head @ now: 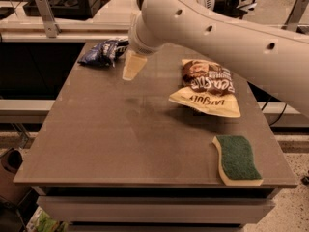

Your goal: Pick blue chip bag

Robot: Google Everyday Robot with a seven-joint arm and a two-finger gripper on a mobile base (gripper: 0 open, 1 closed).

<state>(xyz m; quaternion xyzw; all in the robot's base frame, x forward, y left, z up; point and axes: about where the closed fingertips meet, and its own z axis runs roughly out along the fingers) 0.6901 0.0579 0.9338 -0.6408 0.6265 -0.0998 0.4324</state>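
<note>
I should grip the end of the blue chip bag (113,50) nearer the brown-and-yellow chip bag.
The blue chip bag (101,52) is a small crumpled dark-blue foil bag with white markings. It lies at the far left corner of the grey table (120,134). My gripper (133,65) hangs from the big white arm (212,28) that comes in from the upper right. It is above the table, just right of the blue bag and slightly nearer the camera, not touching the bag. The arm hides the upper part of the gripper.
A larger brown-and-yellow chip bag (206,87) lies right of centre on the table. A green sponge (236,159) lies near the front right corner. A counter with dark equipment (67,4) stands behind the table.
</note>
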